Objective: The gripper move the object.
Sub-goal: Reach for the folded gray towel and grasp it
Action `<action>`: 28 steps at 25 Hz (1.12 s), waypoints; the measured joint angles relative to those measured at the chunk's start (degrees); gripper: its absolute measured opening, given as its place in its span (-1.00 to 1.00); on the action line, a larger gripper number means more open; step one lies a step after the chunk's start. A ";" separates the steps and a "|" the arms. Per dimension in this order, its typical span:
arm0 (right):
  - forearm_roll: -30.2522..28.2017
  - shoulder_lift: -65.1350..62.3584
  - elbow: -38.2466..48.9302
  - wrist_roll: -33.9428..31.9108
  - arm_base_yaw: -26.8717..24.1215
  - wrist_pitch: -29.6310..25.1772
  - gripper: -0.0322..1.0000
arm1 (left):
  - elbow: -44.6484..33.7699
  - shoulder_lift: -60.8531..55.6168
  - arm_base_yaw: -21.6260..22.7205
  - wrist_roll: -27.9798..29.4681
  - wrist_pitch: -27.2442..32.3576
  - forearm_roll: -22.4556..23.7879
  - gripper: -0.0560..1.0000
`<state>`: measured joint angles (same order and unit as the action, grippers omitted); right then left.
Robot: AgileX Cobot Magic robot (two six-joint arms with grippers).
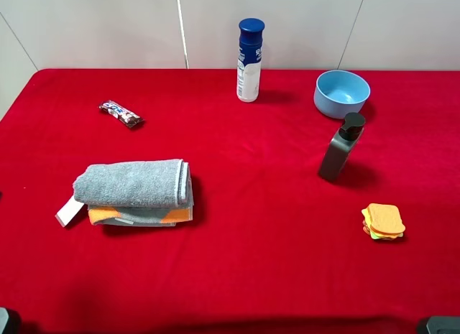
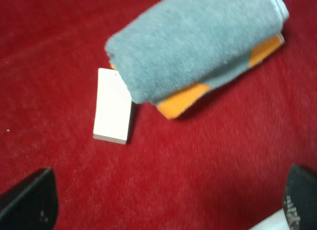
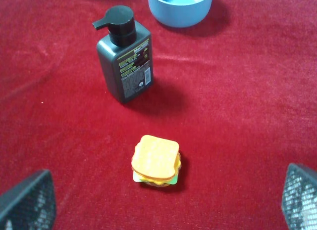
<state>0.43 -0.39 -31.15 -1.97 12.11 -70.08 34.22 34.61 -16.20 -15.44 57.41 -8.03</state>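
Next, my left gripper goes to the middle of the folded grey towel (image 1: 136, 185) (image 2: 200, 41), away from the white block by its end, and closes there across the roll.
The folded grey towel (image 1: 133, 183) with orange bands lies on the red cloth at the left, a white block (image 1: 70, 211) sticking out at its left end. In the left wrist view the towel (image 2: 198, 42) and white block lie ahead of my left gripper (image 2: 163, 205). The left gripper is open, empty and apart from the towel; only its two dark fingertips (image 2: 27, 200) show. My right gripper (image 3: 163, 200) is open and empty, short of the small toy sandwich (image 3: 156, 161). Both grippers sit at the table's front edge.
A dark pump bottle (image 1: 341, 149), a blue bowl (image 1: 341, 93) and the toy sandwich (image 1: 383, 221) stand on the right. A white bottle with a blue cap (image 1: 249, 59) stands at the back middle. A snack bar (image 1: 121, 113) lies at the back left.
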 joint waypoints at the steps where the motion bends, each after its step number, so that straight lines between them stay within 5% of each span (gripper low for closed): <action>1: 0.00 0.00 0.00 0.00 0.00 0.00 0.41 | 0.00 1.05 -1.16 0.00 -0.07 0.48 0.79; 14: 0.00 0.00 0.00 0.00 0.00 0.00 0.41 | 5.64 17.78 -15.19 0.05 2.48 9.73 0.77; 28: 0.00 0.00 0.00 0.00 0.00 0.00 0.41 | 13.28 35.82 -23.79 -0.29 4.33 17.82 0.77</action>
<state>0.43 -0.39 -31.15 -1.97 12.11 -70.08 47.50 70.43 -39.99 -15.73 61.75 9.80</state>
